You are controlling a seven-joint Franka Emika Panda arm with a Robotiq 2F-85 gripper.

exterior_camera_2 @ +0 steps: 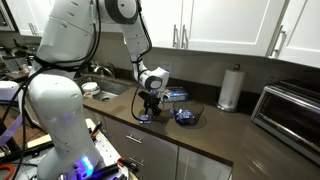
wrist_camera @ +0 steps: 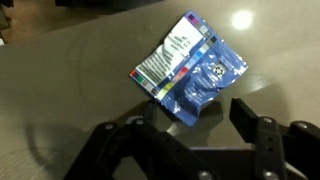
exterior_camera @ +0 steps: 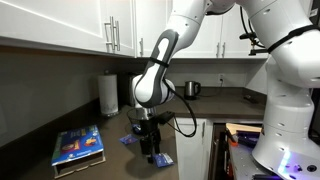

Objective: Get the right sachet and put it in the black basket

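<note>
The flat sachet has only its near corner below the gap between my gripper's open fingers, so next I need to move back toward my base and pinch deeper into its blue end (wrist_camera: 208,84) before I lift it.
The right sachet (wrist_camera: 190,70) is a flat bright blue packet with a whitish striped end, lying on the dark countertop. It also shows in both exterior views (exterior_camera: 161,158) (exterior_camera_2: 145,118), just under the gripper. My gripper (wrist_camera: 195,122) is open and empty; its two black fingers hover just above the sachet's near edge without touching it. It shows in both exterior views (exterior_camera: 150,147) (exterior_camera_2: 148,107), pointing down. The black basket (exterior_camera_2: 187,118) stands on the counter a short way beside the gripper, with something blue in or at it. A smaller, darker blue packet (exterior_camera: 128,140) lies nearby.
A big blue box (exterior_camera: 78,146) lies flat on the counter, also seen behind the gripper (exterior_camera_2: 175,95). A paper towel roll (exterior_camera_2: 232,88) stands by the wall, a silver toaster oven (exterior_camera_2: 290,115) at the far end, and a kettle (exterior_camera: 192,88) sits on the back counter. The sink (exterior_camera_2: 100,92) is beside the arm.
</note>
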